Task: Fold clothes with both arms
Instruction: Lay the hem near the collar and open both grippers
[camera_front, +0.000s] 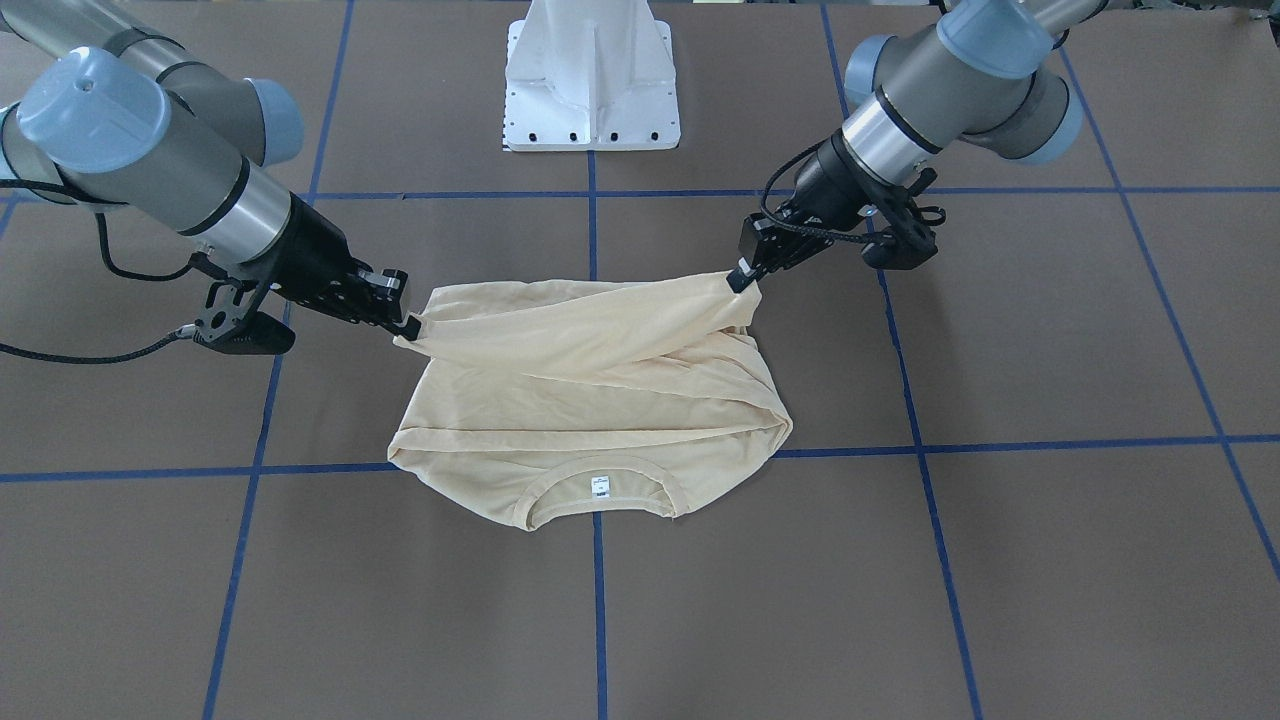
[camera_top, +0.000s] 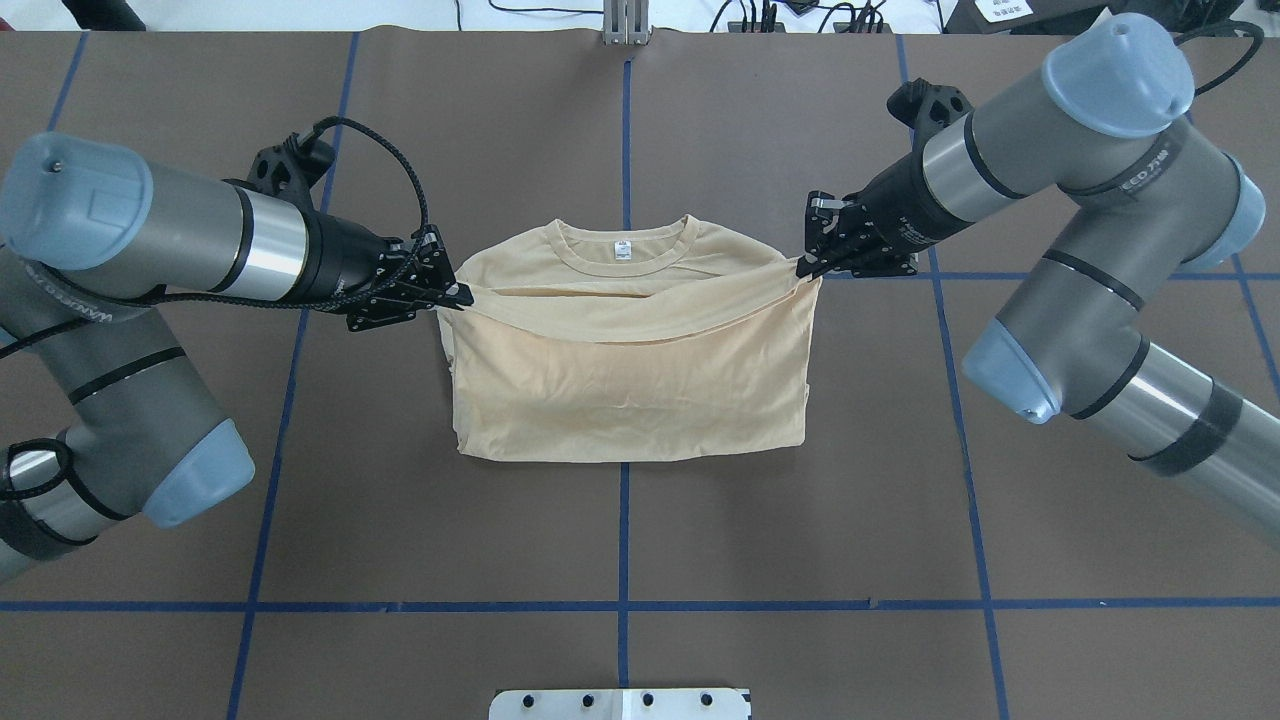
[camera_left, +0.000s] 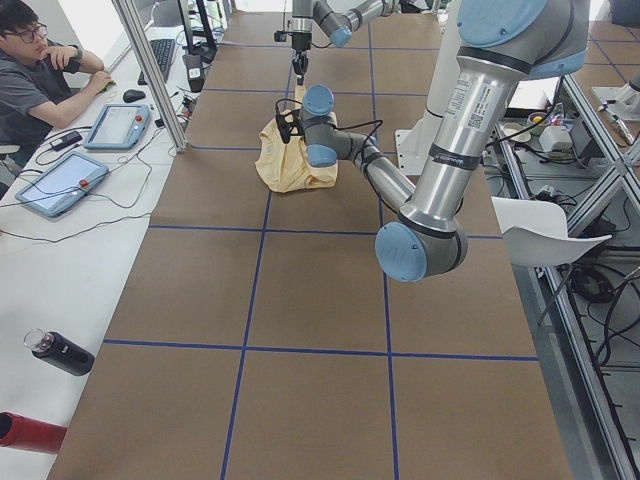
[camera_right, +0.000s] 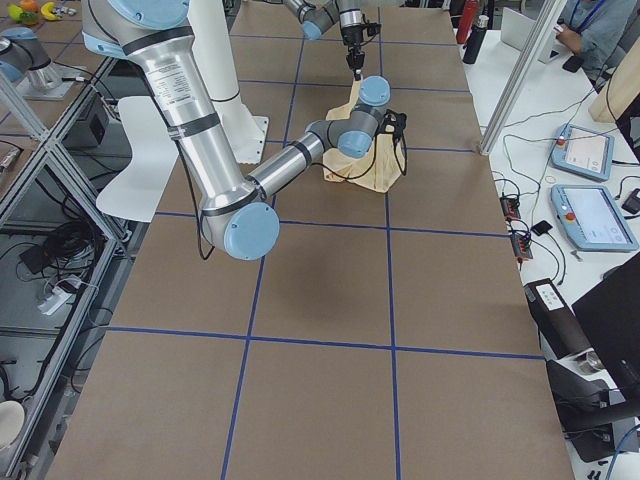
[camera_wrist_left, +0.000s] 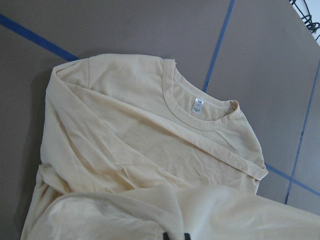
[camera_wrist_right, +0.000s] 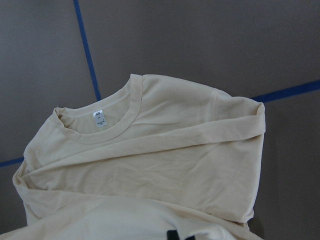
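Next, my left gripper releases the corner of the shirt's near edge on the lower layer, just inside the shirt's shoulder corner (camera_front: 737, 416) (camera_wrist_left: 82, 97). That corner now hangs a little above the lower layer.
The pale cream-yellow shirt (camera_top: 625, 370) lies mid-table, front side up, with its ribbed collar (camera_top: 622, 250) and white neck label on the far side from the robot. My left gripper (camera_top: 462, 296) is shut on one corner of the shirt's near edge. My right gripper (camera_top: 803, 268) is shut on the other corner. Between them that edge hangs stretched a little above the lower layer, about midway along the shirt, well short of the collar. In the front-facing view the left gripper (camera_front: 742, 278) is on the right and the right gripper (camera_front: 405, 325) on the left. The shirt (camera_wrist_left: 150, 150) takes up about half of each wrist view, with bare table beyond.
The white pedestal base (camera_front: 592, 75) stands at the robot's side of the brown table, which is crossed by blue tape lines (camera_top: 625, 540). In the left side view a person (camera_left: 35, 70) sits at a white desk with tablets (camera_left: 60, 182) and a dark bottle (camera_left: 60, 352).
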